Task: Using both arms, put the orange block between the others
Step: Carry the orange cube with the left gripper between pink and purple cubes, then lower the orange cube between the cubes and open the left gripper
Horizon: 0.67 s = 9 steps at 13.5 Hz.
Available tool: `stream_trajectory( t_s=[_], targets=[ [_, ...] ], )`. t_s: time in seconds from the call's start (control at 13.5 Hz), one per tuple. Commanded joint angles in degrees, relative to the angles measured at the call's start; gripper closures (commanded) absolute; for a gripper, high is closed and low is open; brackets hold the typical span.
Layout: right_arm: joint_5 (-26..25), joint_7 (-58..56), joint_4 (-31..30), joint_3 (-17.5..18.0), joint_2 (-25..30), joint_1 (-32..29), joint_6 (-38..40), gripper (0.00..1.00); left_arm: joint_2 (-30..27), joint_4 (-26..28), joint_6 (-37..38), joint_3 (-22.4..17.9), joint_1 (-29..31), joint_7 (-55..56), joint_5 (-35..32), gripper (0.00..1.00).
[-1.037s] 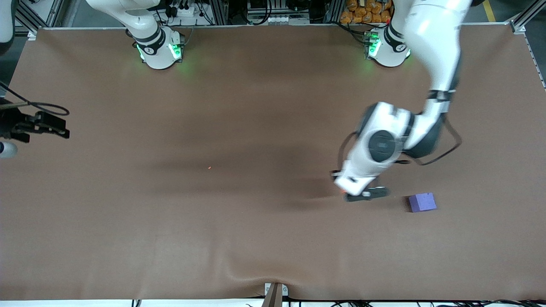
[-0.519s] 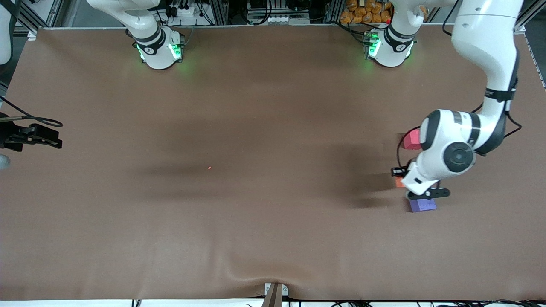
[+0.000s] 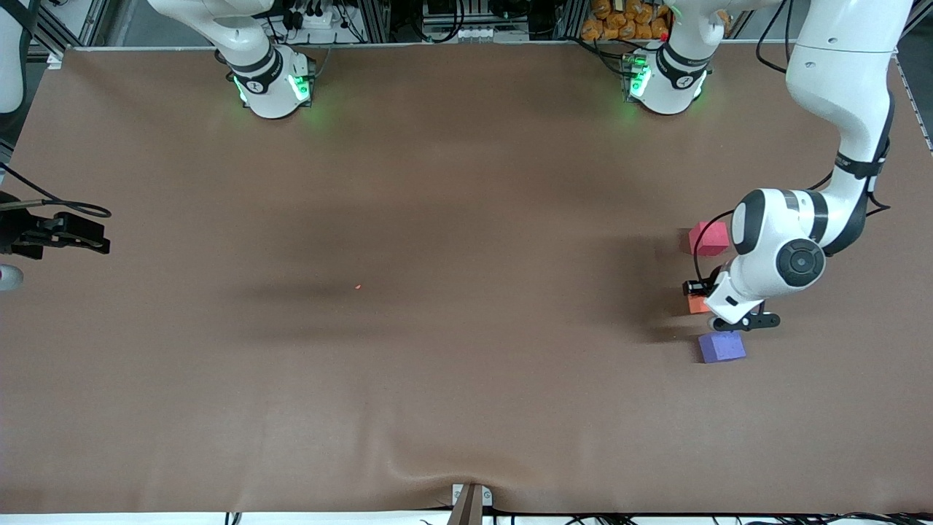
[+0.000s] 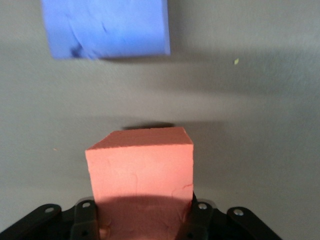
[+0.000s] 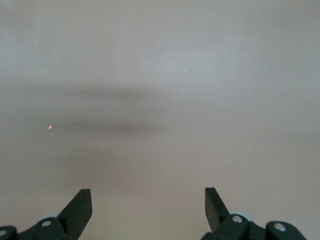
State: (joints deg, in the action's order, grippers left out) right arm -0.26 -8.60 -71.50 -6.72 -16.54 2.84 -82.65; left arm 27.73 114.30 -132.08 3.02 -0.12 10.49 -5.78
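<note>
Next, I let go of the orange block midway (image 3: 713, 292) between the red-pink cube and the purple-blue cube with my left gripper.
My left gripper (image 3: 705, 307) is shut on the orange block (image 3: 697, 305), low over the mat at the left arm's end of the table. In the left wrist view the orange block (image 4: 140, 167) fills the space between the fingers (image 4: 201, 220) of the left gripper (image 4: 142, 222). The red-pink cube (image 3: 708, 238) sits farther from the front camera and the purple-blue cube (image 3: 721, 347) (image 4: 107, 25) nearer; the held block hangs between them. My right gripper (image 3: 86, 235) (image 5: 147, 202) waits open over bare mat at the right arm's end, holding nothing.
The brown mat (image 3: 437, 219) covers the whole table. A tiny orange speck (image 3: 358, 286) (image 5: 50, 127) lies near the middle. The cloth puckers at the front edge by a clamp (image 3: 470, 499). Both arm bases (image 3: 273, 84) stand along the edge farthest from the front camera.
The left arm has swung toward its own end of the table with the orange block, coming in between the red-pink and purple-blue cubes. The right gripper has barely shifted.
</note>
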Motion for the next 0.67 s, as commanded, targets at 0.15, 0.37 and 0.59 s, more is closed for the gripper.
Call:
stream_trajectory(
  t_s=[0.15, 0.37, 0.59],
  targets=[
    [-0.7, -0.3, 0.1, 0.3, 0.7, -0.6, 1.6, 0.00, -2.2, 5.4, -5.7, 0.4, 3.8, -3.6, -1.9, 1.00],
    [-0.4, -0.3, 0.4, 0.3, 0.9, -1.2, 1.7, 0.00, -2.2, 6.5, -7.2, 0.5, 4.9, -5.7, -1.9, 1.00],
    [0.2, -0.3, 0.4, 0.3, 0.9, -1.3, 2.1, 0.00, -2.2, 6.7, -7.1, 0.5, 4.8, -5.7, -1.9, 1.00]
  ],
)
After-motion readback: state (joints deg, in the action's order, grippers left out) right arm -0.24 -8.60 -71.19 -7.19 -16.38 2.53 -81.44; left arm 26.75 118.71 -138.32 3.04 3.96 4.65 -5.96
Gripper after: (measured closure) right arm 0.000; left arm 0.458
